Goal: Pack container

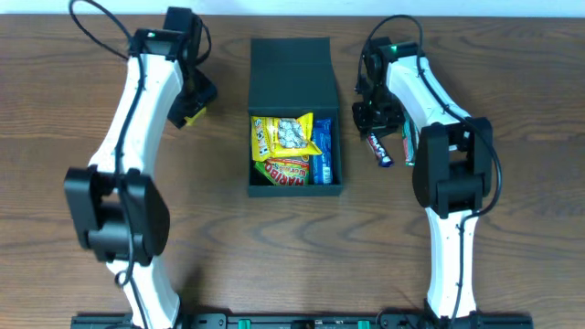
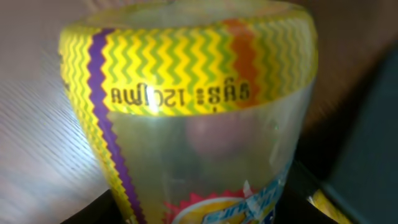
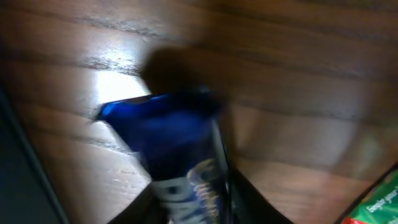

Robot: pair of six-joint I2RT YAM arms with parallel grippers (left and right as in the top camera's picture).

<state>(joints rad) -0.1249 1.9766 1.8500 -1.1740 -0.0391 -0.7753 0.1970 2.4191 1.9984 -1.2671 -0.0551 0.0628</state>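
Note:
The left gripper will drop the clear bottle with the yellow label on the red packet inside the dark teal container [image 1: 293,172].
The dark teal container [image 1: 294,189] stands open at the table's middle, its flap lid lying back. Inside it are a yellow packet [image 1: 285,134], a red packet [image 1: 285,169] and a blue packet [image 1: 322,153]. My left gripper [image 1: 190,110] is left of the container, shut on a clear bottle with a yellow zigzag-patterned label. My right gripper [image 1: 373,123] is right of the container, shut on a dark blue snack bar [image 1: 381,151]. The bar is blurred in the right wrist view [image 3: 168,130], just above the wood.
A green packet [image 1: 409,146] lies on the table beside my right arm and shows in the right wrist view [image 3: 380,199]. The container's dark wall shows in the left wrist view [image 2: 373,143] and in the right wrist view [image 3: 15,162].

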